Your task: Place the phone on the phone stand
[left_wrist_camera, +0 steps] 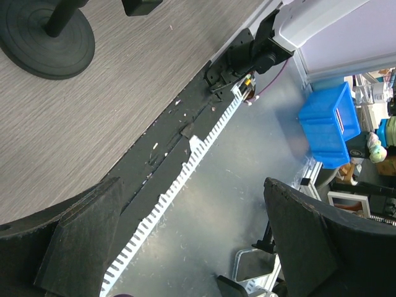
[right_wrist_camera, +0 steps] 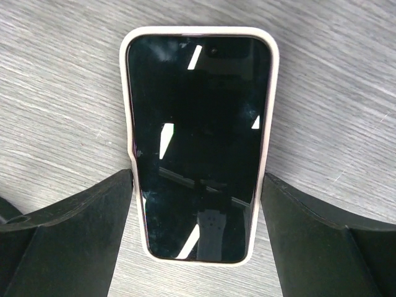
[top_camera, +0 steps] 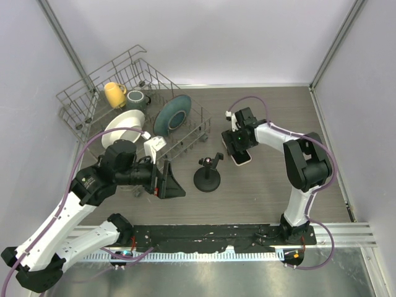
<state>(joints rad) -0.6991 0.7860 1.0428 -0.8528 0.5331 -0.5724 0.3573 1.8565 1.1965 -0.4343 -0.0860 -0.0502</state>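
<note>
My right gripper, which holds the phone's near half, will come off it and shut empty, then needs to open again, move farther along and grip the middle of the phone's long sides (right_wrist_camera: 201, 146) before lifting.
The phone (right_wrist_camera: 198, 124), with a black screen and a pale rim, lies flat on the wood table. It shows in the top view (top_camera: 242, 158) under my right gripper (top_camera: 238, 143). In the right wrist view my right gripper (right_wrist_camera: 198, 185) has one black finger (right_wrist_camera: 93, 229) against each long side of the phone's near half, closed to its width. The phone stand (top_camera: 208, 172), a black disc base with a post, stands mid-table left of the phone; its base shows in the left wrist view (left_wrist_camera: 46, 37). My left gripper (top_camera: 170, 182) is open and empty (left_wrist_camera: 189, 210), left of the stand.
A grey wire dish rack (top_camera: 133, 65) at the back left holds a yellow cup (top_camera: 114, 93), a white plate (top_camera: 124, 127) and a teal bowl (top_camera: 172, 114). The black mounting rail (top_camera: 204, 235) runs along the near edge. A blue bin (left_wrist_camera: 328, 124) sits off the table.
</note>
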